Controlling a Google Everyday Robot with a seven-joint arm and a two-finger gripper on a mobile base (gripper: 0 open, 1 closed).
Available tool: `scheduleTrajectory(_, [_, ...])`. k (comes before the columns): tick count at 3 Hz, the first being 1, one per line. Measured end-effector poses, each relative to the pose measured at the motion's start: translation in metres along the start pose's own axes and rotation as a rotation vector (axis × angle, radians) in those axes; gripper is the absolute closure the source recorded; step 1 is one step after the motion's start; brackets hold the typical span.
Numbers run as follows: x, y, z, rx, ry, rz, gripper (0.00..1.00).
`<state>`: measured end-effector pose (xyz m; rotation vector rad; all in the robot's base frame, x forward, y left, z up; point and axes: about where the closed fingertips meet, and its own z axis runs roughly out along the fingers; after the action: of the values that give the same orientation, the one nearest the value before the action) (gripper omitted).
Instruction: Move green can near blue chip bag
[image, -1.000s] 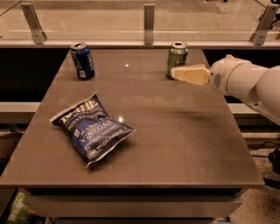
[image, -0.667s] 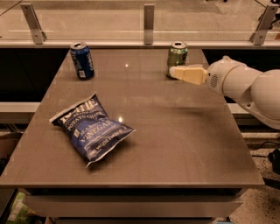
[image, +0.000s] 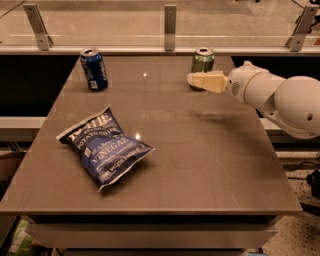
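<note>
My gripper should close around the middle of the green can (image: 202, 69), because that can must be carried over to the blue chip bag.
The green can (image: 202, 61) stands upright near the far edge of the table, right of centre. The blue chip bag (image: 102, 147) lies flat on the table's left front part, white "VINEGAR" lettering facing up. My gripper (image: 196, 80) reaches in from the right on a white arm (image: 280, 97). Its cream fingers (image: 209, 81) point left, right in front of the green can's lower half, covering it. I cannot tell whether they touch the can.
A dark blue can (image: 94, 69) stands upright at the far left of the brown table (image: 210, 165). A glass barrier with metal posts (image: 170, 20) runs behind the table's far edge.
The gripper and arm have shifted slightly left, closer across the front of the green can. The cans and the bag have not moved.
</note>
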<state>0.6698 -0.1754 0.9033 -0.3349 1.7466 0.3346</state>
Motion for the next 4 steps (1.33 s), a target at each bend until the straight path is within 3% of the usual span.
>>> scheduleTrajectory(2, [0.004,0.001,0.03,-0.037,0.005,-0.012,0.0])
scheduleTrajectory(4, [0.008,-0.001,0.058,-0.077,-0.03,-0.015,0.0])
